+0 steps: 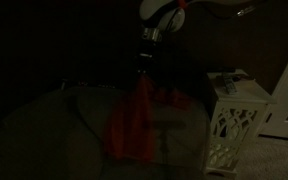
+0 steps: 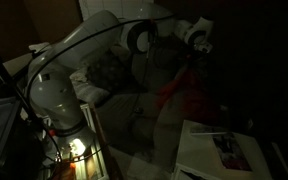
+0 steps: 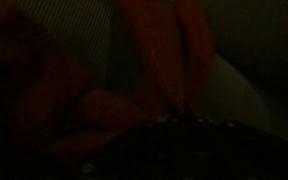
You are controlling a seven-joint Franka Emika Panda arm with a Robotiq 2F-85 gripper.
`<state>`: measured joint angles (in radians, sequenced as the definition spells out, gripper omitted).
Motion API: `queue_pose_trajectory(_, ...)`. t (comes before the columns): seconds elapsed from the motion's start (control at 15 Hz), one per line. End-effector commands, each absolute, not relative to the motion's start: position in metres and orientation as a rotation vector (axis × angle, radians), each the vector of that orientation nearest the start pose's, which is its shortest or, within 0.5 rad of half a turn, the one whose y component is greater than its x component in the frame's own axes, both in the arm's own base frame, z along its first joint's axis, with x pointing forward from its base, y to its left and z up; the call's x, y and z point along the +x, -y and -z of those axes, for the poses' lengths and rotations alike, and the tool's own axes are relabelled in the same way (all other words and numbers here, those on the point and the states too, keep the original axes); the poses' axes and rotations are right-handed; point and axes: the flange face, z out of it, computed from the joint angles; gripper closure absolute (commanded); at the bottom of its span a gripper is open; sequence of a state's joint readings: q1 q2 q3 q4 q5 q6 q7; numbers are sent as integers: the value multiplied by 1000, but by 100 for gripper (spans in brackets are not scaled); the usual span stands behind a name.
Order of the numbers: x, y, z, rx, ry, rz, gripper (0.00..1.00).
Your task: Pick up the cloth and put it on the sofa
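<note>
Next, my gripper lets go of the red cloth while it is stretched toward the front along the middle of the grey sofa seat (image 1: 125,136).
The scene is very dark. A red cloth (image 1: 132,125) hangs from my gripper (image 1: 144,72) and drapes down onto the grey sofa (image 1: 44,120). In an exterior view the cloth (image 2: 177,92) hangs below the gripper (image 2: 195,60) over the sofa seat (image 2: 134,110). The gripper looks shut on the cloth's top end. In the wrist view the cloth (image 3: 159,50) fills the upper middle, with pale sofa fabric (image 3: 239,90) to the right. The fingertips there are lost in darkness.
A white lattice side table (image 1: 234,120) stands right beside the sofa with a small object on top. The white arm base (image 2: 59,100) has a bright light on it. Papers or a magazine (image 2: 224,150) lie on a surface in the foreground.
</note>
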<state>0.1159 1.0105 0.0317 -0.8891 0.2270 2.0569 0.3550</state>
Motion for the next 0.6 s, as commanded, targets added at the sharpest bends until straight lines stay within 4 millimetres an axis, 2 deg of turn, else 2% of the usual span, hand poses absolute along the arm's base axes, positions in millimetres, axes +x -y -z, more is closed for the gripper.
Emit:
queue_pose_trajectory(0.0,759,-174,-340,-2841,-169,52,99)
queue_pose_trajectory(0.07,784,-155,-315,-2838,-304,108,95)
queue_pose_trajectory(0.2,773,-176,-330,-2839,-224,92,95)
queue_pose_trajectory(0.27,770,-178,-333,-2841,-210,88,95)
queue_pose_trajectory(0.4,768,-174,-332,-2845,-202,80,95)
queue_pose_trajectory(0.47,767,-181,-330,-2824,-158,87,99)
queue_pose_trajectory(0.53,765,-196,-330,-2830,-100,100,99)
